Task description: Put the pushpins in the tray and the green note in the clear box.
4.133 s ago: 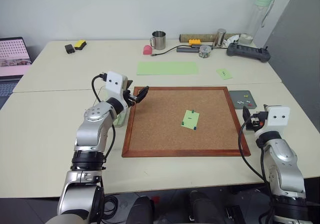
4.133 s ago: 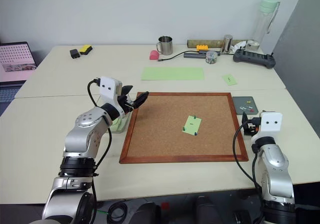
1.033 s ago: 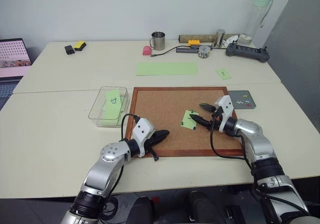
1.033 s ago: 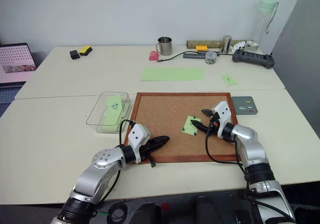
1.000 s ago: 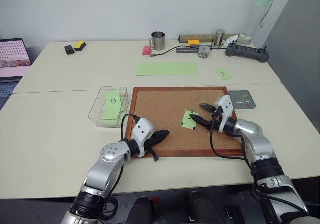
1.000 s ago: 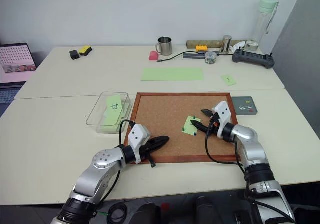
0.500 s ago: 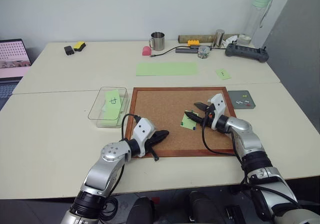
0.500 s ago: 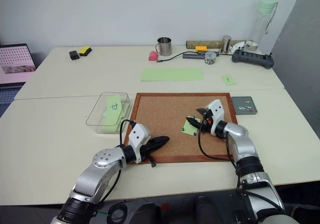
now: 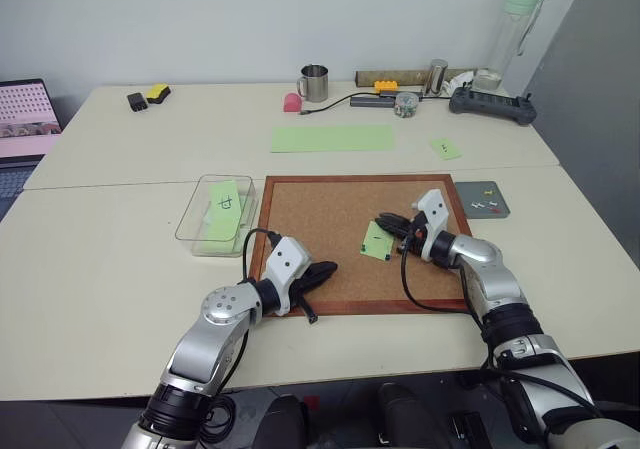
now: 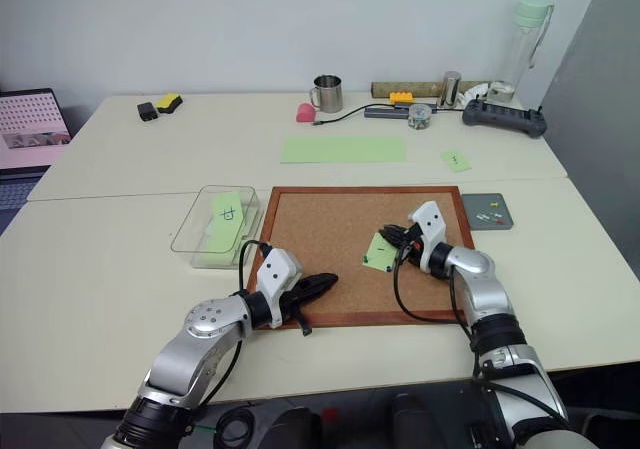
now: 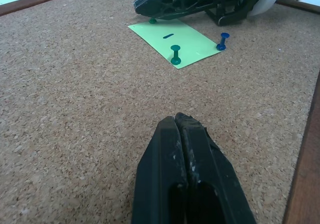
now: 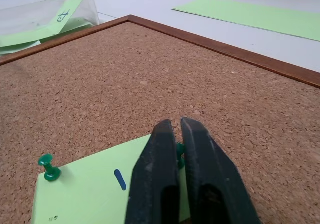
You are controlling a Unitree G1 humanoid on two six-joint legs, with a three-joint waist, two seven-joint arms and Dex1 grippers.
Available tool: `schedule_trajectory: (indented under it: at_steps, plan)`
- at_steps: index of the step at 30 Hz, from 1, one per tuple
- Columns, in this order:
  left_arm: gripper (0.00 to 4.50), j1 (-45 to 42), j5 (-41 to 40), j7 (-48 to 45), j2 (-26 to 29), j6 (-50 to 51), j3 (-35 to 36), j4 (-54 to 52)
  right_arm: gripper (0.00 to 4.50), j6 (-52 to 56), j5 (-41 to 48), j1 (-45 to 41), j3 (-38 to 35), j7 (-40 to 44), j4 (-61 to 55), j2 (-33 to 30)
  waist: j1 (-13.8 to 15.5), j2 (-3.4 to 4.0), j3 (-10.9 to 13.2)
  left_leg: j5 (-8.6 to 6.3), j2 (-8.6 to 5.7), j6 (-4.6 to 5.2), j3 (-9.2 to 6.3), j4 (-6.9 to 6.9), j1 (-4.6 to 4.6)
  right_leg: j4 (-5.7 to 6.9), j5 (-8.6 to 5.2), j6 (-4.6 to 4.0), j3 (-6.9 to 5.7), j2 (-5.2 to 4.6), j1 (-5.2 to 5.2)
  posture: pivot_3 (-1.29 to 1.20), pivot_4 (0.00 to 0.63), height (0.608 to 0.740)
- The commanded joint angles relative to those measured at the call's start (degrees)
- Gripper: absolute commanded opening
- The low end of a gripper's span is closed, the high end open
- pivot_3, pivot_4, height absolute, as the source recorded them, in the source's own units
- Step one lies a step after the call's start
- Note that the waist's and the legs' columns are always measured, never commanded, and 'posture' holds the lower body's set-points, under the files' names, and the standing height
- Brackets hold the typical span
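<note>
Next, my right gripper lets go of the dark green pushpin among the loose pins in the dark grey tray (image 9: 482,202).
The green note (image 9: 377,240) lies on the cork board (image 9: 330,204), held down by green and blue pushpins (image 11: 175,54) at its corners. My right gripper (image 9: 382,221) lies low over the note's far corner and is shut on one pushpin (image 12: 179,151). My left gripper (image 9: 330,267) rests shut and empty at the board's near edge, pointing toward the note. The dark grey tray (image 9: 497,209) sits right of the board with a few pins in it. The clear box (image 9: 190,231) stands left of the board and holds a green note with a black character.
A long green paper strip (image 9: 332,137) and a small green note (image 9: 447,148) lie beyond the board. A metal mug (image 9: 316,82), a power strip (image 9: 492,105) and a bottle (image 9: 508,29) line the table's back edge. A laptop (image 9: 28,119) sits at far left.
My right gripper went from open to shut on the pushpin at the note's far corner. Four seconds ago it was by the tray and my left gripper was by the clear box.
</note>
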Motion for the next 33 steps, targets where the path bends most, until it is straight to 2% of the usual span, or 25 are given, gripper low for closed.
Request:
schedule_trajectory:
  at_steps: [1,7,15,25,31,33]
  plan:
    - [0.0,1.4,0.9,-0.2,0.4,0.9,-1.5,0.8,0.03,-0.9,-0.8,0.4,1.1,1.5,-0.5,-0.2,0.0,0.0,0.0,0.0,0.0,0.0,0.0,0.0,0.0,0.0,0.0,0.0,0.0,0.0,0.0,0.0,0.15,0.74]
    - [0.0,1.1,1.5,-0.1,0.5,0.0,-1.3,2.3,0.03,-0.5,-0.2,0.5,0.3,1.9,-2.3,-0.7,0.1,0.02,0.0,0.0,0.0,0.0,-0.01,0.0,-0.01,-0.01,0.0,0.0,-0.01,0.0,0.0,0.0,0.15,0.74]
    - [0.0,0.9,1.8,-0.2,0.6,-0.5,-1.3,3.2,0.03,6.0,4.3,2.2,-1.5,2.7,-16.9,-2.5,0.1,0.03,0.0,0.0,0.0,0.0,-0.04,0.0,-0.06,-0.02,0.0,0.0,-0.03,-0.01,-0.01,0.0,0.15,0.74]
    - [0.0,-0.2,2.4,0.3,-0.2,-1.2,-2.3,4.7,0.03,8.7,5.4,3.7,-2.5,0.7,-21.6,-3.8,0.2,0.11,0.0,0.0,-0.02,0.0,-0.05,0.03,0.03,0.01,-0.14,0.24,-0.03,0.0,0.06,0.0,0.15,0.74]
    - [0.0,-0.5,2.9,0.8,-0.1,-1.2,-2.4,5.2,0.03,10.9,7.2,3.9,-6.5,-4.1,-24.5,-4.5,0.3,0.12,0.0,0.0,-0.02,0.0,-0.06,0.03,0.01,-0.01,-0.14,0.25,-0.04,-0.01,0.06,0.0,0.15,0.74]
    - [0.0,-0.6,3.1,1.2,-0.1,-1.2,-2.1,5.6,0.03,11.4,6.0,3.6,-10.4,-9.3,-23.3,-6.2,0.3,0.12,0.0,0.0,-0.02,0.0,-0.06,0.03,0.01,-0.01,-0.14,0.25,-0.04,-0.01,0.06,0.0,0.15,0.74]
